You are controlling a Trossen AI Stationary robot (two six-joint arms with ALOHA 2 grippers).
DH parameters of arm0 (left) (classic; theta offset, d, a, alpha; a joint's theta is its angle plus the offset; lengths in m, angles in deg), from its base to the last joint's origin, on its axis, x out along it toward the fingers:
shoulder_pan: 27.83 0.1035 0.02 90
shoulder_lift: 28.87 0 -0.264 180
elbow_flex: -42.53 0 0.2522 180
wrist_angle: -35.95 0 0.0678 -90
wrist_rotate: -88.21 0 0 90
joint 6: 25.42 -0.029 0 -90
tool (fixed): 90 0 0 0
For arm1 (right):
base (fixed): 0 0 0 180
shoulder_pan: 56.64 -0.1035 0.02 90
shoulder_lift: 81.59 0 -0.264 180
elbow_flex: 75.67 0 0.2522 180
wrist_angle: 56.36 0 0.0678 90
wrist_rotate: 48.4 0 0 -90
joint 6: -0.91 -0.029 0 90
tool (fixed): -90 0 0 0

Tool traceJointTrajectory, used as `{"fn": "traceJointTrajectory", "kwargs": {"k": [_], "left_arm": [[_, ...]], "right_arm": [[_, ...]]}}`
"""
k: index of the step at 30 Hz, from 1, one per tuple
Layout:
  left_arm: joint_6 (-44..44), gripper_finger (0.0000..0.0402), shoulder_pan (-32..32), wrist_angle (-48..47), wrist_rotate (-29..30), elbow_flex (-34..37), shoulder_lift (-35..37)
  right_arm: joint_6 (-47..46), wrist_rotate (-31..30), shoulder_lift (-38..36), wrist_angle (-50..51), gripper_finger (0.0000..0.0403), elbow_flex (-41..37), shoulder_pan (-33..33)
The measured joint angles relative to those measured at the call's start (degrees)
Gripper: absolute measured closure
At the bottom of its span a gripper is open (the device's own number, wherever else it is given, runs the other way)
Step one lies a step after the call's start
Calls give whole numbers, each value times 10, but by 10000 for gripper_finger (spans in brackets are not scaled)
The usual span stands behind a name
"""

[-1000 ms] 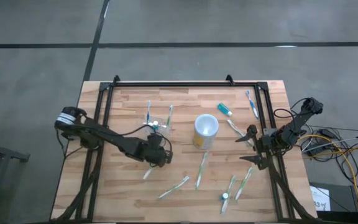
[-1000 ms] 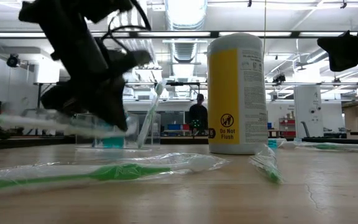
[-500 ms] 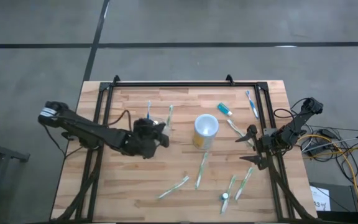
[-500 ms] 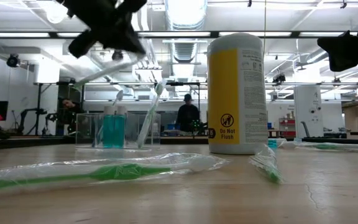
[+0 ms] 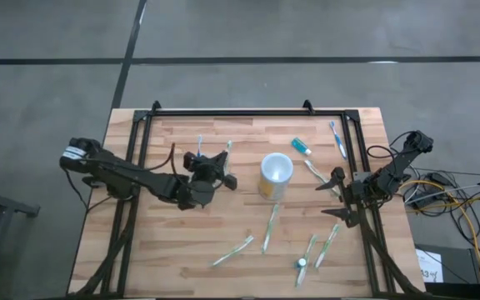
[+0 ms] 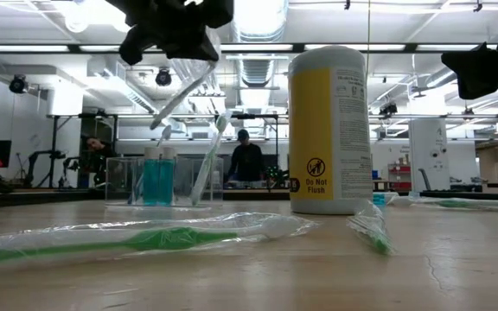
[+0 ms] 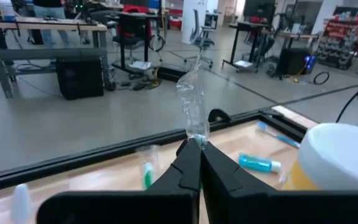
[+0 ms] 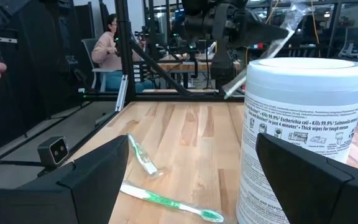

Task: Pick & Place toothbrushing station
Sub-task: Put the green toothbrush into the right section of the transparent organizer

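The robot's left gripper will release the wrapped toothbrush inside the clear holder [image 5: 218, 177], next to the toothbrush leaning there.
The toothbrushing station [image 6: 158, 180] is a clear holder on the table's left middle, with blue tubes and a leaning toothbrush in it; the left wrist view shows it too [image 7: 145, 163]. My left gripper [image 5: 213, 172] hangs over it, shut on a plastic-wrapped toothbrush [image 6: 176, 97]. The gripper [image 7: 194, 147] points about level toward the table's far edge. My right gripper [image 5: 337, 197] waits open at the right edge, touching nothing. My left gripper pinches the wrapped toothbrush [image 7: 196, 129] between its two fingertips. One wrapper end [image 7: 193, 93] sticks up past the fingers. The long remainder [image 8: 257, 65] slants down below the gripper, clear of the table and above the holder.
A tall yellow wipes canister [image 5: 276, 173] stands in the table's middle, right of the holder. Wrapped toothbrushes lie loose near the front [image 5: 269, 227], [image 5: 233, 250], [image 5: 327, 244] and at the far right [image 5: 337, 137], beside a blue tube [image 5: 301, 146]. A black frame [image 5: 248, 113] edges the table.
My left gripper has risen from the table with the wrapped toothbrush and gone toward the far edge, over the holder. It has tipped from pointing down to about level and rolled. The toothbrush, lying low before, now hangs slanted and clear.
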Motion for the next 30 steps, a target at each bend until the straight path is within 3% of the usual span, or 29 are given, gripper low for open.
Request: {"fn": "traceJointTrajectory", "kwargs": {"k": [5,10,20,30], "left_arm": [[-102,398,23,92,-28,0,-7],[-161,398,60,145,-97,0,-7],[-188,398,104,157,-204,0,-8],[-191,398,112,199,-223,34,-29]], "right_arm": [[0,0,0,0,53,0,0],[0,0,0,0,57,0,0],[0,0,0,0,54,0,0],[0,0,0,0,53,0,0]]}}
